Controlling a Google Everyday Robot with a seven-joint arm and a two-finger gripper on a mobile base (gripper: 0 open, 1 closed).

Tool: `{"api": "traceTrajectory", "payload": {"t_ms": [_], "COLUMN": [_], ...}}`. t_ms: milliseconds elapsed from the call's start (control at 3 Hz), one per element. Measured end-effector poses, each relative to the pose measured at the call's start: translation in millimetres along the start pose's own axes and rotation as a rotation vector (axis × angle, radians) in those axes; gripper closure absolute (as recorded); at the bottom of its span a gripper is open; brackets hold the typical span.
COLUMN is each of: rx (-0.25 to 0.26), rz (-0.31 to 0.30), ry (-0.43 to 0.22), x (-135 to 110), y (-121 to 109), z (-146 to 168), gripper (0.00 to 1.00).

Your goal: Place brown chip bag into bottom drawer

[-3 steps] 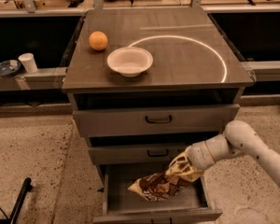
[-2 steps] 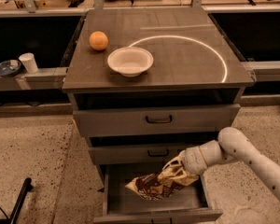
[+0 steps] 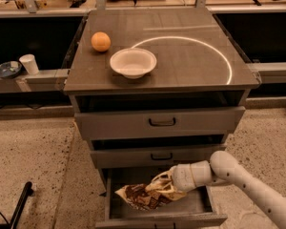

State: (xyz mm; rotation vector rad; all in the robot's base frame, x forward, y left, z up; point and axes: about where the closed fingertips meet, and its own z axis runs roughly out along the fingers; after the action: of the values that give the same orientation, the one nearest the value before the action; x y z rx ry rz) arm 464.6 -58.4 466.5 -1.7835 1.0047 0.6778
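My gripper will release the brown chip bag so that it rests in the bottom drawer (image 3: 133, 195), over by the side that is nearest to the black bar.
The brown chip bag (image 3: 142, 196) lies tilted inside the open bottom drawer (image 3: 200, 209), its dark brown printed side toward the left and its crumpled tan end toward the right. My gripper (image 3: 166, 183) reaches in from the right on a white arm and is at the bag's tan end, just over the drawer. The bag's lower left part rests on or near the drawer floor.
An orange fruit (image 3: 100, 41) and a white bowl (image 3: 133, 62) sit on the cabinet top (image 3: 190, 61). Two black-handled drawers (image 3: 162, 123) are above the open one. A white cup (image 3: 28, 64) and a dark dish (image 3: 7, 69) sit on the left ledge. A black bar (image 3: 20, 205) lies on the floor.
My gripper and arm have moved left and slightly down into the drawer, carrying the chip bag with them; the bag now sits lower and further left in the drawer.
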Motion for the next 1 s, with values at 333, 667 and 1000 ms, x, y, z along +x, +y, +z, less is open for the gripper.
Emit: {"api": "traceTrajectory", "payload": {"t_ms": [333, 667, 1000], "rx": [0.033, 0.061, 0.061], "rz": [-0.02, -0.051, -0.052], "ry": [0.005, -0.013, -0.014], "x": [3, 14, 14], "y": [0, 0, 0], "z": [28, 67, 69], "gripper": [1.0, 1.0, 0.97]}}
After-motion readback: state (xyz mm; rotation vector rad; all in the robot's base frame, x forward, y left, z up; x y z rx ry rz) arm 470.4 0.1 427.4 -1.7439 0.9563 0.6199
